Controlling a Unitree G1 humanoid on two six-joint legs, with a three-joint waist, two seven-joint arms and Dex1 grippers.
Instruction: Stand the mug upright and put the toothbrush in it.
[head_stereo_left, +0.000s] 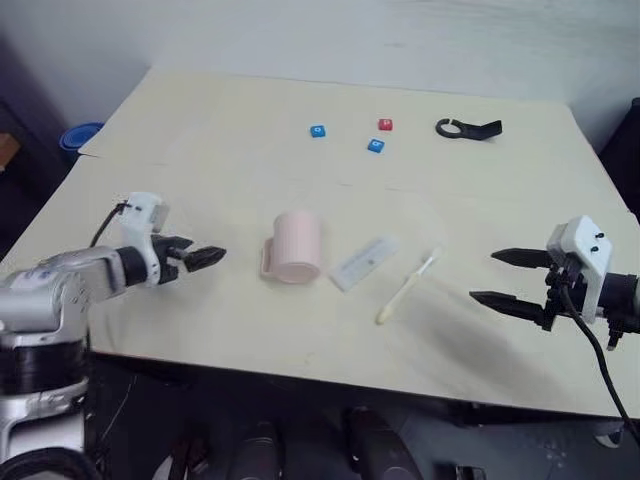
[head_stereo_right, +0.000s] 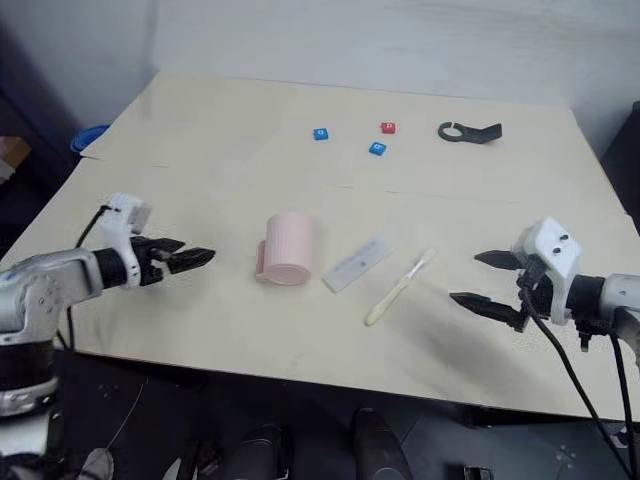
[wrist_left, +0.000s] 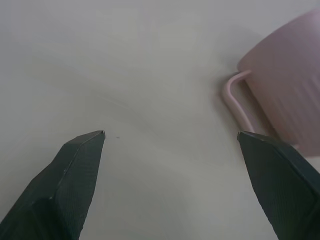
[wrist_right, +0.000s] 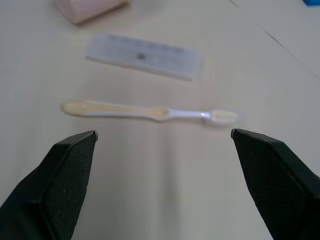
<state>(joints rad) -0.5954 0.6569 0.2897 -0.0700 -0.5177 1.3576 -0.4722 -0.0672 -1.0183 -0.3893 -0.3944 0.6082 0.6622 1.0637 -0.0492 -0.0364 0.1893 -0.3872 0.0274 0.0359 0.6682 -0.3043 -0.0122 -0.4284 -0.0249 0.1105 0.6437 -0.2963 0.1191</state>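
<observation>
Next, I move my right gripper to the middle of the plastic case (head_stereo_left: 364, 264) (wrist_right: 142, 56) between the mug and the toothbrush and close it across the case's long sides.
The pale pink mug (head_stereo_left: 295, 247) rests at the middle of the table, not upright, with its handle (wrist_left: 235, 97) on the side facing my left gripper; its opening is hidden. My left gripper (head_stereo_left: 200, 255) hovers open a short way to the mug's left, pointing at it with nothing held. The cream-yellow toothbrush (head_stereo_left: 408, 285) lies flat to the right of the mug, white head away from me. My right gripper (head_stereo_left: 485, 276) is open to the right of the toothbrush (wrist_right: 145, 111), aimed at it and apart from it.
A clear flat plastic case (head_stereo_left: 365, 262) lies between mug and toothbrush. Two blue blocks (head_stereo_left: 317, 131), a red block (head_stereo_left: 385, 124) and a black clamp-like part (head_stereo_left: 468, 128) sit at the back. A blue bowl (head_stereo_left: 80, 135) is beyond the table's left edge.
</observation>
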